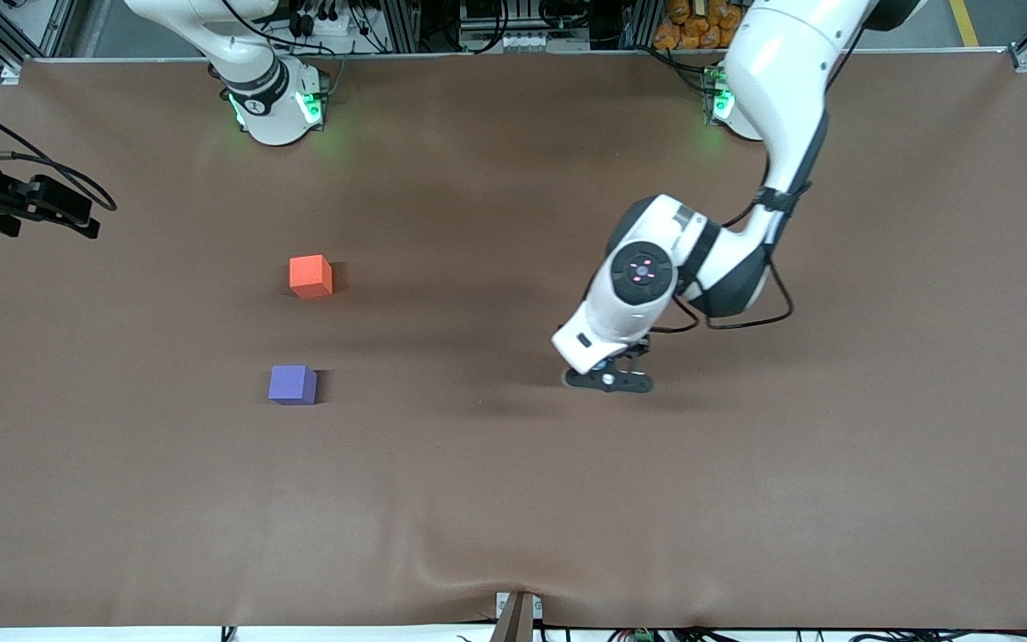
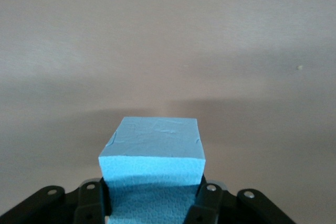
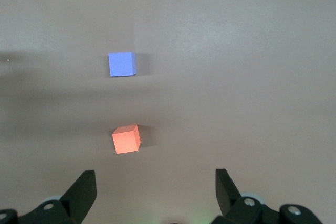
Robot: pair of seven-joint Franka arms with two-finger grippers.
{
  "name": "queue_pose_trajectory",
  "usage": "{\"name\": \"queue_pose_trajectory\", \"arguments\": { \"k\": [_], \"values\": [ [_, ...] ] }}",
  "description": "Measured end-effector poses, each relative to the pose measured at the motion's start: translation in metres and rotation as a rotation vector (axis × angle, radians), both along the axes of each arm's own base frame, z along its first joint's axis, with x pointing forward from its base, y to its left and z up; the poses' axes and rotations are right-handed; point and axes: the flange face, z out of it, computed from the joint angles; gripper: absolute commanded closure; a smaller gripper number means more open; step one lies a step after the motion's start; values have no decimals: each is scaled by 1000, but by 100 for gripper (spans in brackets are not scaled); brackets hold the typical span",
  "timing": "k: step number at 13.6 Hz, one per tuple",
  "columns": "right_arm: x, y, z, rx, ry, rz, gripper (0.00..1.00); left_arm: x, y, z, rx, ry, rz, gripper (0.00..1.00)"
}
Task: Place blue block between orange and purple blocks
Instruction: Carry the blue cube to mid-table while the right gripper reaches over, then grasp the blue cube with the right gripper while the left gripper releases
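Note:
I need to set the blue block down on the bare cloth [image 1: 488, 309], in the spot that lies between the orange block and my left gripper.
The blue block [image 2: 155, 145] sits between the fingers of my left gripper [image 2: 152, 195], which is shut on it. In the front view that gripper [image 1: 609, 380] is low over the middle of the table, and the hand hides the block. The orange block [image 1: 310, 275] and the purple block [image 1: 291, 384] stand apart toward the right arm's end, the purple one nearer the front camera. My right gripper [image 3: 155, 174] is open and empty, high above the table. Its wrist view shows the orange block [image 3: 126, 139] and the purple block [image 3: 122, 64] below it. The right arm waits.
The table is covered by a brown cloth [image 1: 513, 499]. A black device with cables [image 1: 32, 205] sticks in at the edge at the right arm's end. A small clamp [image 1: 516, 615] sits at the table's front edge.

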Motion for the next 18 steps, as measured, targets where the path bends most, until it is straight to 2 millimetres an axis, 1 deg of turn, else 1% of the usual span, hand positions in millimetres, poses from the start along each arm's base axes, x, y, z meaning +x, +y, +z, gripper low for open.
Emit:
{"name": "queue_pose_trajectory", "arguments": {
  "k": [1, 3, 6, 8, 10, 11, 12, 13, 14, 16, 17, 18],
  "values": [
    [0, 8, -1, -1, 1, -10, 0, -7, -20, -4, -4, 0, 26, 100],
    [2, 31, -4, -5, -2, -25, 0, -24, -61, -14, -15, 2, 67, 100],
    [5, 63, -18, -8, 8, -1, 0, -54, -113, -34, -18, 12, 109, 100],
    [10, 84, -33, -12, 20, 22, 0, -74, -136, -46, -11, 22, 116, 100],
    [16, 106, -46, -16, 24, 22, 0, -91, -149, -62, 4, 39, 132, 100],
    [16, 120, -52, -19, 25, 14, 0, -99, -154, -71, 14, 47, 135, 98],
    [16, 135, -58, -23, 29, 3, 0, -105, -157, -81, 21, 53, 136, 54],
    [15, 152, -63, -28, 34, -6, 0, -109, -160, -90, 23, 55, 141, 1],
    [13, 170, -69, -32, 35, -6, 0, -111, -162, -97, 20, 53, 144, 0],
    [9, 205, -84, -29, 14, 18, 0, -110, -164, -96, 15, 48, 145, 0],
    [8, 219, -95, -25, 0, 30, 0, -108, -165, -92, 9, 42, 146, 0],
    [6, 230, -107, -22, -9, 40, 0, -103, -165, -83, 0, 31, 150, 0]
  ]
}}
